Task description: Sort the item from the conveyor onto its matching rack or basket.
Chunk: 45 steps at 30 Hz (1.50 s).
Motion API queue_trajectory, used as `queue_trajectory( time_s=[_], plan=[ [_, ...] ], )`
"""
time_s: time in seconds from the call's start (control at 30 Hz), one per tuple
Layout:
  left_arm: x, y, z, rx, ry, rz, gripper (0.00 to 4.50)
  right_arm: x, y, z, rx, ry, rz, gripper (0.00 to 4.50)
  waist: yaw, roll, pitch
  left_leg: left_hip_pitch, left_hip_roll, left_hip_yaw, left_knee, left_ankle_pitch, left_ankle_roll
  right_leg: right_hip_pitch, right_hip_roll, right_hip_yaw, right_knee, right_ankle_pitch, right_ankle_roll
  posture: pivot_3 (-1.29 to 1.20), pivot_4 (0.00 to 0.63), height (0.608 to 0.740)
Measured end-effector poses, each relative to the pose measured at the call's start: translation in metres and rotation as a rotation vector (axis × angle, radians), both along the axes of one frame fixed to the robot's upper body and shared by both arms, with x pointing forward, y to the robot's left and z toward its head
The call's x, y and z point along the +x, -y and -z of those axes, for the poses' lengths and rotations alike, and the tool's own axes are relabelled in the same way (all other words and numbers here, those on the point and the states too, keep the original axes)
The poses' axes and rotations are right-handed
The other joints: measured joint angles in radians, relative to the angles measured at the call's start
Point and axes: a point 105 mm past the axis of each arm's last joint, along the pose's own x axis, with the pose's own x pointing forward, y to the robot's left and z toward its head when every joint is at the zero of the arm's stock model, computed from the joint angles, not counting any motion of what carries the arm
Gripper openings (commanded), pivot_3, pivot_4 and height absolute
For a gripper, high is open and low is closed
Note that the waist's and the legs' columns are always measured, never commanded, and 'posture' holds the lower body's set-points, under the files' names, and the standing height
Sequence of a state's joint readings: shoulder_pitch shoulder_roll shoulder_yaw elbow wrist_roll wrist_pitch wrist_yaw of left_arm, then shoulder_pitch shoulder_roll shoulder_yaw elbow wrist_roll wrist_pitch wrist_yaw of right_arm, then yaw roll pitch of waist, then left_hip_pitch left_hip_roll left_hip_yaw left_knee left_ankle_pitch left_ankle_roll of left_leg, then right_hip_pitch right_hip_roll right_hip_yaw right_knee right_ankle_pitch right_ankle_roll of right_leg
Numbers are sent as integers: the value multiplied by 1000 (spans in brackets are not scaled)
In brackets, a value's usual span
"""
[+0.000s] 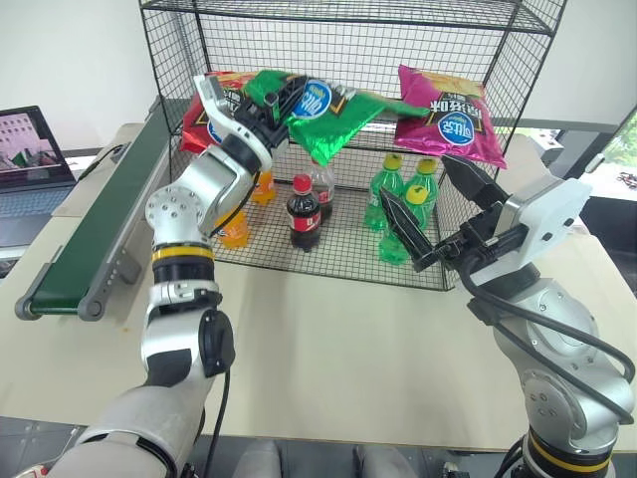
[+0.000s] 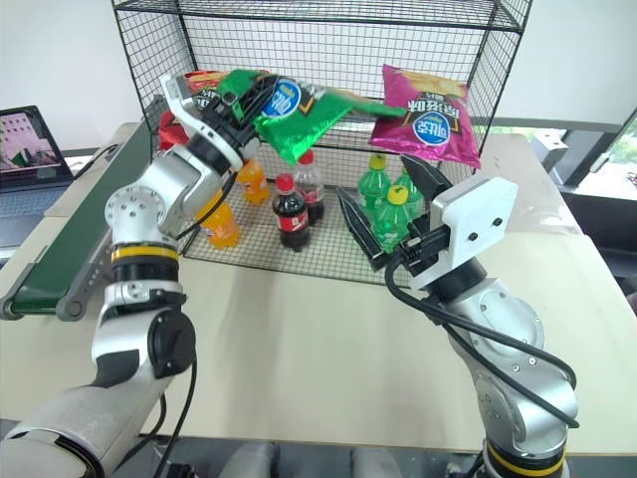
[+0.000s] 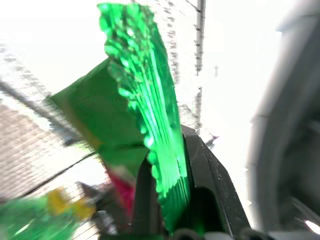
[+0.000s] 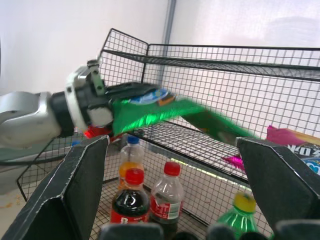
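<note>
The robot's left gripper should release the green crisp bag on the middle shelf [image 1: 329, 122] between the red bag and the magenta bag. The green bag is held up at the rack's front.
My left gripper [image 1: 271, 100] is shut on one end of the shiny green crisp bag [image 1: 333, 118]. It holds the bag up at the front of the black wire rack [image 1: 348, 12], level with the middle shelf, between a red bag [image 1: 197, 121] and a magenta bag [image 1: 443, 118]. In the left wrist view the bag's crimped edge [image 3: 145, 110] sits pinched between the black fingers [image 3: 210, 180]. My right gripper [image 1: 413, 176] stands open and empty in front of the rack's lower tier, close to the green bottles [image 1: 398, 189]. The dark green conveyor [image 1: 95, 234] runs along the left.
On the rack's bottom tier stand cola bottles [image 1: 304, 214], orange bottles [image 1: 234, 227] and the green ones. A laptop [image 1: 30, 149] sits at the far left beyond the conveyor. The beige table [image 1: 338, 339] spreads out in front of the rack.
</note>
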<state>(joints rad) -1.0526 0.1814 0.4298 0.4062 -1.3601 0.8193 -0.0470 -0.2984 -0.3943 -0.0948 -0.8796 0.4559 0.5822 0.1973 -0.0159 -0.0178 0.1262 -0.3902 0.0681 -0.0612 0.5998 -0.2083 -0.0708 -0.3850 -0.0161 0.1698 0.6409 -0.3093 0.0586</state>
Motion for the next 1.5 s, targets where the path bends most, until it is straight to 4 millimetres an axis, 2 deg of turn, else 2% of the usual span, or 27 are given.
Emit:
queue_trajectory(
  time_s=[0.2, 0.43, 0.63, 0.83, 1.03, 1.13, 1.27, 1.43, 1.5],
  plan=[
    [-7, 12, 9, 55, -116, -54, 63, 4, -1, 1, -7, -8, -15, 4500, 12, 0, 0, -1, 0, 0, 4, 0, 0, 1, 0, 0, 0, 1, 1, 0, 150, 740],
    [-5, 24, 7, -3, -229, -153, 63, 9, -1, 1, 1, -18, -14, 4500, 13, -1, 0, -1, -1, 0, 4, 0, 1, 1, 0, 0, 0, 1, 1, 0, 150, 740],
    [14, 18, -9, -74, -284, -319, 63, 11, -1, 1, 9, -23, -15, 4500, 15, -1, 1, -1, -1, 0, 5, 0, 1, 1, 0, 0, -1, 1, 1, 0, 150, 740],
    [34, 19, 23, -12, -409, -390, 63, 12, -2, 0, 10, -22, -15, 4500, 14, -1, 1, -1, -1, 0, 5, 0, 1, 1, 0, 0, -1, 1, 1, 0, 150, 740],
    [31, 36, 8, 6, -354, -336, 63, 13, -1, 1, 11, -24, -13, 4500, 19, -2, 1, -2, -1, 0, 5, 0, 1, 1, 0, 0, -1, 1, 1, 0, 150, 740],
    [28, 45, 9, 21, -343, -299, 763, 14, -1, 1, 12, -27, -9, 4500, 18, -2, 1, -2, -1, 0, 5, 0, 1, 1, 0, 0, -1, 1, 1, 0, 150, 740],
    [26, 48, 8, 36, -329, -282, 2241, 15, -1, 1, 12, -26, -5, 4500, 14, -2, 1, -1, -1, 0, 4, 0, 1, 1, 0, 0, -1, 1, 1, 0, 150, 740],
    [12, 38, 4, 64, -271, -261, 4386, 17, -1, 2, 13, -33, -8, 4500, 7, -1, 1, -1, -1, 0, 4, 0, 0, 1, 0, 1, 0, 1, 1, 0, 150, 740],
    [0, 27, 9, 90, -238, -242, 4386, 18, 0, 3, 13, -40, -7, 4500, 1, -1, 0, 0, -1, 0, 4, 0, 0, 1, 0, 1, 1, 1, 1, 0, 150, 740]
  ],
)
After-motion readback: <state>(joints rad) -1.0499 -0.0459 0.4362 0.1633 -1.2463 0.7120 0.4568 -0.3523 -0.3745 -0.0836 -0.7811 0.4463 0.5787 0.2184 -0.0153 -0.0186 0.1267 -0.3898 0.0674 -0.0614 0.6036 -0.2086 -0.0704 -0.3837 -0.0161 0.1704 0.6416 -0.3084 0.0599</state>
